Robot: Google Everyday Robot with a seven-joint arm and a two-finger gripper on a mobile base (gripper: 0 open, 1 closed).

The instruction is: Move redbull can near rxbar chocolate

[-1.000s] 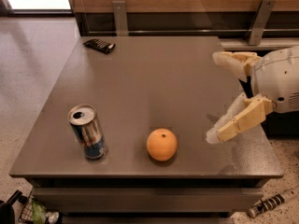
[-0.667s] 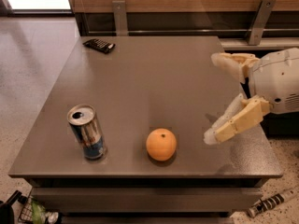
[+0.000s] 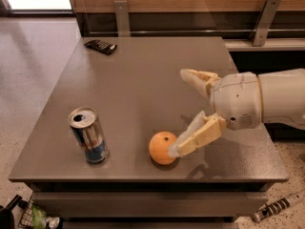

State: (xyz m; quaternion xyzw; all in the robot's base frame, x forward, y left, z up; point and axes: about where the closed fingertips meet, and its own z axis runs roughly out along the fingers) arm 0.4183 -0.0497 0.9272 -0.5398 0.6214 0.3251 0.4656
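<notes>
The redbull can's upper half (image 3: 88, 131), just below its open top, is the next place my gripper needs to close, after it goes past the orange.
The redbull can (image 3: 89, 135) stands upright near the table's front left corner, silver and blue with an open top. The rxbar chocolate (image 3: 100, 46) lies flat at the far left of the table, a small dark bar. My gripper (image 3: 181, 111) is open over the table's right half, well right of the can. Its lower finger (image 3: 195, 137) reaches down beside an orange (image 3: 163, 148); its upper finger (image 3: 196, 77) points left, higher up. The gripper holds nothing.
The orange sits near the front edge between the can and the gripper. The grey table (image 3: 138, 85) has a wooden wall with metal brackets (image 3: 122, 14) behind it. Clutter lies on the floor at the front left (image 3: 28, 216) and front right (image 3: 276, 206).
My gripper and arm have moved left across the table, toward the orange. The can, the orange and the bar have not moved.
</notes>
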